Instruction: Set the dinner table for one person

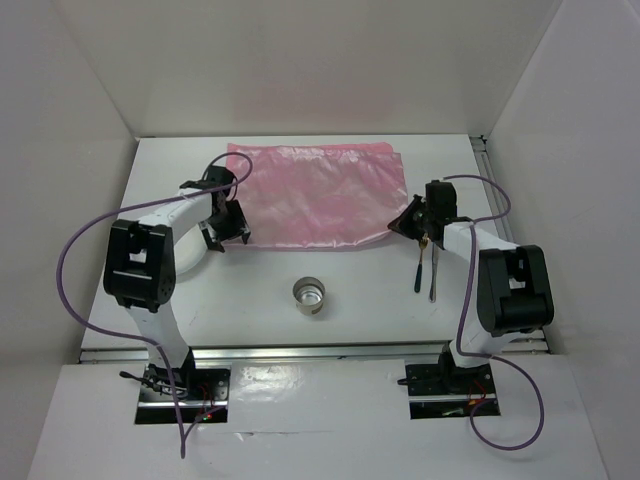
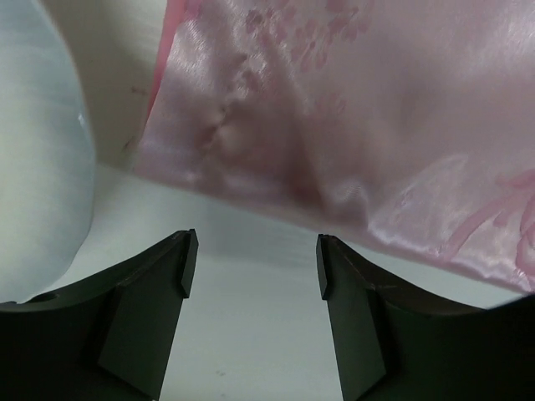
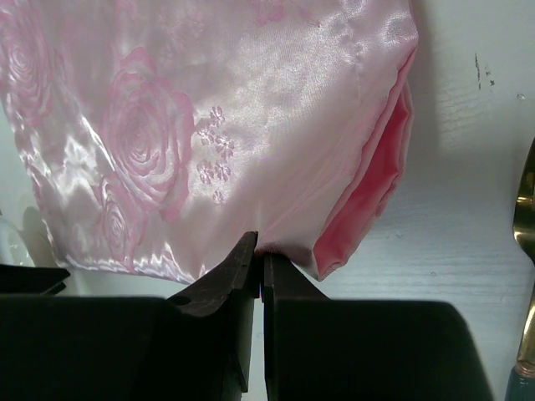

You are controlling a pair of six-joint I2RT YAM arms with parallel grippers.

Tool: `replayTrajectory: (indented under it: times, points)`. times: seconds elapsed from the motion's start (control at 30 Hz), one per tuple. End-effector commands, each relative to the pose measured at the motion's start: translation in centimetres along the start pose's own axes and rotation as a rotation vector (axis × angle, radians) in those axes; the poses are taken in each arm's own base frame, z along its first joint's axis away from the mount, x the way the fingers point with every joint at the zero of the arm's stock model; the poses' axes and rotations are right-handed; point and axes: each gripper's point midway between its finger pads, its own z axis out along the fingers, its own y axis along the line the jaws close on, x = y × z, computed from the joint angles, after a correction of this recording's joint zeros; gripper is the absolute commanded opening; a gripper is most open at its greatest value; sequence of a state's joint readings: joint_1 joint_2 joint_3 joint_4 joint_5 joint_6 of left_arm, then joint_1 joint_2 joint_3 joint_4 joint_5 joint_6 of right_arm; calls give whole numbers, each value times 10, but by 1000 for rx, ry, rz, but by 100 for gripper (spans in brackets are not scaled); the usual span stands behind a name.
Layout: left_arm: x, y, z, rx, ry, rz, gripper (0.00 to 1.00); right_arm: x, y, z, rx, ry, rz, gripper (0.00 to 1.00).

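My right gripper is going to let go of the cloth's near edge on the white tabletop (image 1: 406, 278), beside the dark handle of the gold cutlery. The cloth now lies on the table's far middle.
The dinner table (image 1: 240, 315) is a white tabletop with a metal rail along its near edge. A shiny pink cloth (image 1: 320, 195) with a rose pattern lies on its far middle. My right gripper (image 1: 408, 226) is at the cloth's near right corner; in the right wrist view (image 3: 261, 252) its jaws are shut on the cloth's (image 3: 209, 125) edge. My left gripper (image 1: 226, 226) is at the cloth's near left corner. In the left wrist view (image 2: 255, 255) it is open and empty just above the table, with the cloth's (image 2: 351, 125) edge a little beyond its fingertips.
A small metal cup (image 1: 310, 295) stands at the near middle. Two pieces of cutlery (image 1: 426, 272) with dark handles lie beside my right arm; a gold one (image 3: 525, 217) shows in the right wrist view. A white plate (image 2: 33, 150) lies by my left gripper.
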State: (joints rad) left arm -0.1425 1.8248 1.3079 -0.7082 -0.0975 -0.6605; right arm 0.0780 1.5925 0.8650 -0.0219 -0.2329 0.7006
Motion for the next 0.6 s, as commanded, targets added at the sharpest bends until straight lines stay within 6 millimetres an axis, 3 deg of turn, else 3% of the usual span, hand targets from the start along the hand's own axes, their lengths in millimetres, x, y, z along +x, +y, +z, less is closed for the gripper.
replayTrajectory:
  times: [0.0, 0.23, 0.37, 0.5, 0.53, 0.57]
  points:
    - [-20, -18, 7, 69, -73, -48, 75, -12, 5, 0, -9, -21, -36, 0]
    - [-28, -17, 27, 22, -70, -75, 66, -11, 1, 2, 5, -19, -42, 0]
    - [-24, -14, 36, 3, -63, -84, 50, -10, 2, 2, -2, -13, -42, 0]
    - [-20, -11, 45, -8, -46, -83, 19, -5, -2, 2, 10, 1, -38, 0]
    - [-19, -13, 45, 0, -40, -72, 4, -3, -9, 2, 27, 10, -27, 0]
    - [-17, -11, 44, -5, -33, -71, 0, -5, -7, -1, 20, 2, -30, 0]
